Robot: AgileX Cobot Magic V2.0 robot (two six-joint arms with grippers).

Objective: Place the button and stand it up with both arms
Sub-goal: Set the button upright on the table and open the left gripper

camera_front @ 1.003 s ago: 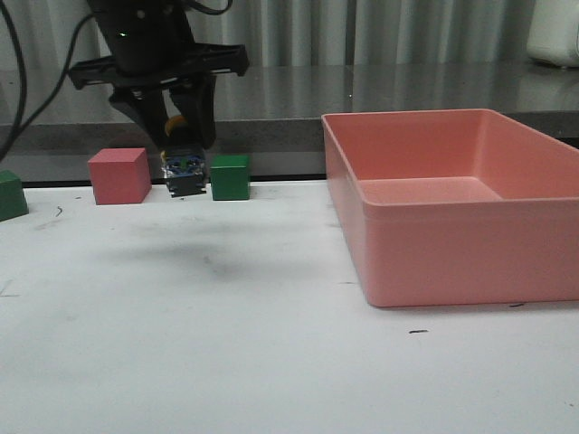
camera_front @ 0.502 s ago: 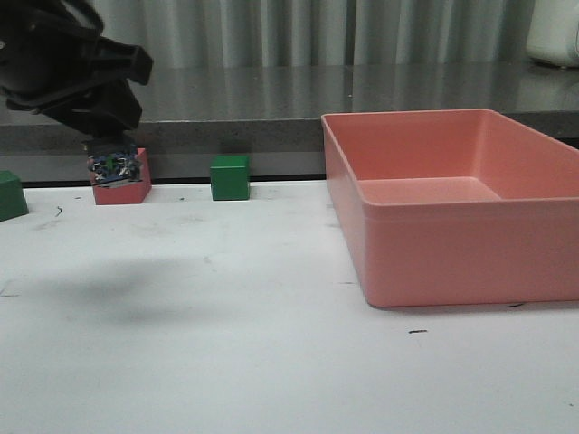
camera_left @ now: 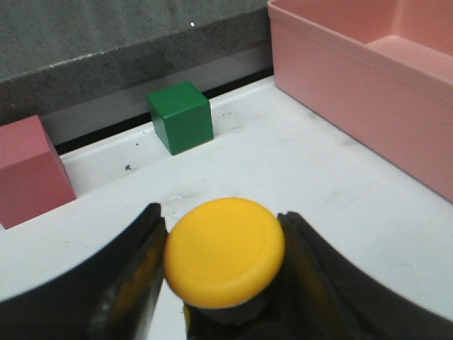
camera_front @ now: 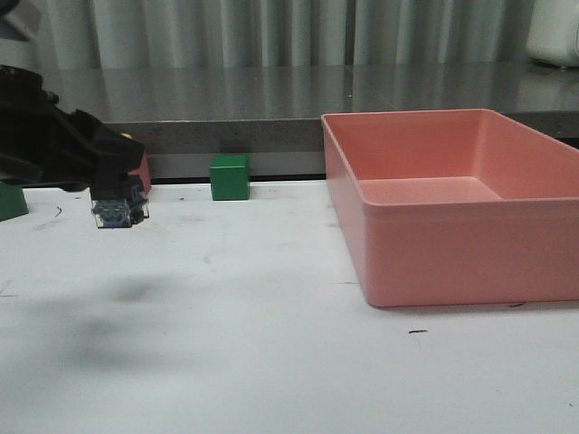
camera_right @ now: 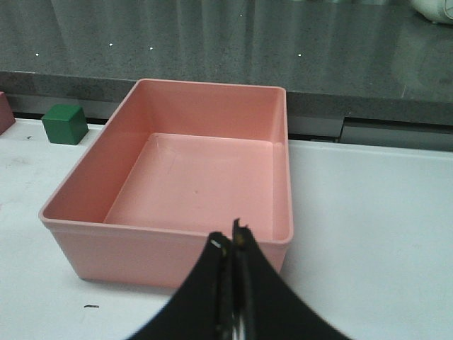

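Note:
The robot's left gripper will set the button down on the bare white table (camera_front: 138, 297) in front of the pink cube. The button is now held a little above the table.
The button (camera_left: 225, 253) shows its round yellow cap between the two dark fingers of my left gripper (camera_left: 221, 234), which is shut on it. In the front view the left gripper (camera_front: 116, 206) hangs at the far left with the button's metallic base (camera_front: 118, 213) held a little above the white table (camera_front: 226, 307). My right gripper (camera_right: 232, 244) is shut with nothing between its fingers, in front of the pink bin (camera_right: 205, 184), short of its near wall. The right arm does not show in the front view.
A large pink bin (camera_front: 452, 208) fills the right side of the table. A green cube (camera_front: 230, 176) stands at the back, a pink cube (camera_front: 143, 170) is partly hidden behind my left arm, and another green cube (camera_front: 12, 199) sits at the far left edge.
My left gripper has carried the button from beside the cubes at the back, leftward and then downward and nearer. The cubes and the bin have not moved.

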